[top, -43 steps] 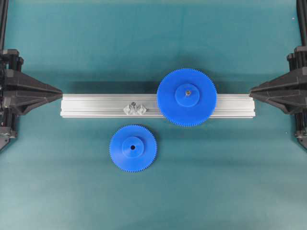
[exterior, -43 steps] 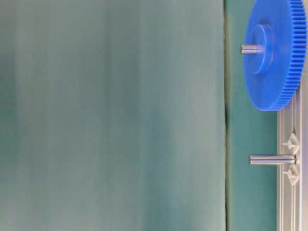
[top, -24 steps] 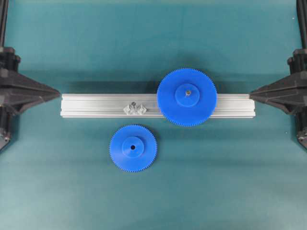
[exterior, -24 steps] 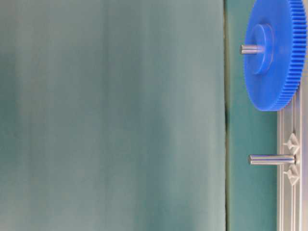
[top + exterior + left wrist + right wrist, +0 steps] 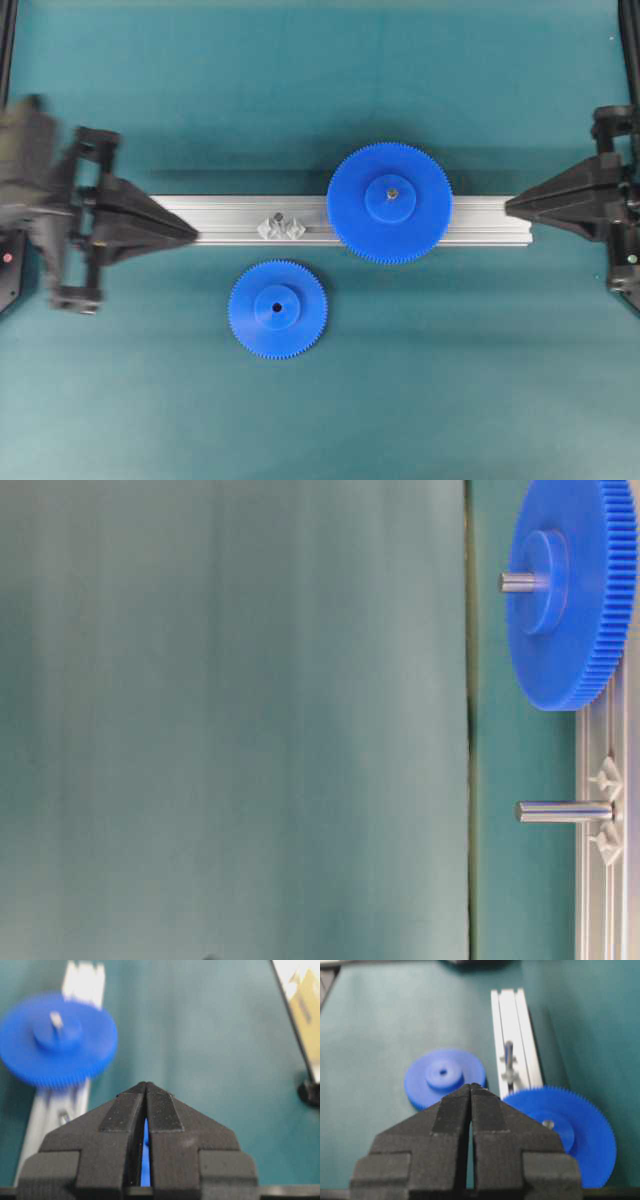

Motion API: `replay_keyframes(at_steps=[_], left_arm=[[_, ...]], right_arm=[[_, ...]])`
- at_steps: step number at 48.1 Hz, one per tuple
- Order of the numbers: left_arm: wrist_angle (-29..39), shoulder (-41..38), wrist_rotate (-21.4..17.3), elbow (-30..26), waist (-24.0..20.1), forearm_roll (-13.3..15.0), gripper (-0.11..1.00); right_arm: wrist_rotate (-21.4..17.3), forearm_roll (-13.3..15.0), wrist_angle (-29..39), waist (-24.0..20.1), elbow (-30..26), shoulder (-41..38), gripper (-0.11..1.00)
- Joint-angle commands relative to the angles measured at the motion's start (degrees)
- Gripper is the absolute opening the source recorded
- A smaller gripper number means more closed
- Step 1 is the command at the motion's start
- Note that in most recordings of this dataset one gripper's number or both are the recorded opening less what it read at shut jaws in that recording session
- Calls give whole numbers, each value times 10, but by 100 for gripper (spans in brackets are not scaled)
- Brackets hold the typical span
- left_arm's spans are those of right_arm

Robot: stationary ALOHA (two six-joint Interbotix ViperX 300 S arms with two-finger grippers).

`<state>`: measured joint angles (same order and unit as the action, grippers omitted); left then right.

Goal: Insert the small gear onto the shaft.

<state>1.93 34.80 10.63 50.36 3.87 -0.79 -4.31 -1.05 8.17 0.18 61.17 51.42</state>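
Observation:
Next, I move my left gripper to the small gear on the green mat and close it on the small gear's raised middle (image 5: pixel 277 307).
The small gear (image 5: pixel 277 309) lies flat on the green mat in front of the rail; it also shows in the right wrist view (image 5: pixel 444 1076). The shaft (image 5: pixel 279 216) stands on the aluminium rail (image 5: pixel 230 212), bare, and shows side-on in the table-level view (image 5: pixel 563 811) and in the right wrist view (image 5: pixel 508 1055). My left gripper (image 5: pixel 195 235) is shut and empty, its tip over the rail's left part, left of the shaft (image 5: pixel 146 1085). My right gripper (image 5: pixel 508 205) is shut and empty at the rail's right end (image 5: pixel 471 1086).
The larger blue gear (image 5: pixel 390 203) sits on its own pin on the rail's right part, also in the table-level view (image 5: pixel 570 590), the left wrist view (image 5: pixel 57 1040) and the right wrist view (image 5: pixel 565 1130). A dark post (image 5: pixel 310 1092) stands at the mat's edge.
My left arm has swung in to the right, from beyond the rail's left end to over the rail. My right gripper has edged slightly left. Both gears lie as before.

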Motion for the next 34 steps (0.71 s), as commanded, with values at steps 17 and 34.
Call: replay_keyframes(at_steps=[17, 34], left_arm=[[13, -96, 40, -49, 14, -1, 4], [52, -144, 47, -76, 28, -2, 89]], right_arm=[[-5, -7, 33, 1, -30, -63, 7], [-4, -4, 33, 9, -27, -64, 15]])
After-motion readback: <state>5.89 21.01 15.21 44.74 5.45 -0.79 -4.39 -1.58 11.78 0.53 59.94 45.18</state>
